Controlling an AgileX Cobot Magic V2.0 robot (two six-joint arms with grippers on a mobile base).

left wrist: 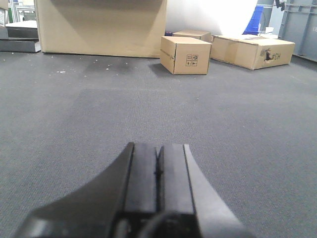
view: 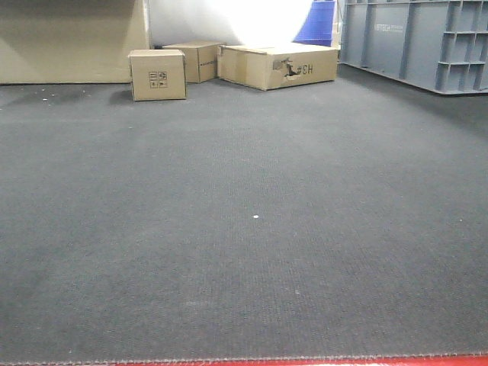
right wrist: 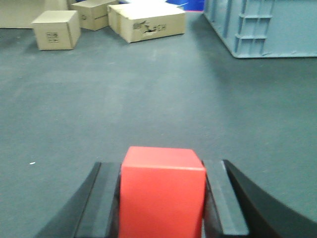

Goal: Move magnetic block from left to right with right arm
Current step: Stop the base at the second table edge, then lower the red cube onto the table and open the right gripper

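Next, I let go of the magnetic block with my right gripper on the grey carpet [view: 286,209] [right wrist: 52,162] beside the small white speck.
The magnetic block [right wrist: 162,193], a plain red cube, sits between the two dark fingers of my right gripper [right wrist: 162,171], which is shut on it above the grey carpet. My left gripper [left wrist: 157,151] is shut with its pads pressed together and nothing between them, low over the carpet. Neither gripper nor the block appears in the exterior front view, which holds only carpet and boxes.
Brown cardboard boxes stand at the far end: a small one [view: 158,74], one behind it [view: 195,59] and a long flat one [view: 279,65]. A large grey plastic crate [view: 418,42] is at the far right. A big cardboard box [left wrist: 101,26] stands far left.
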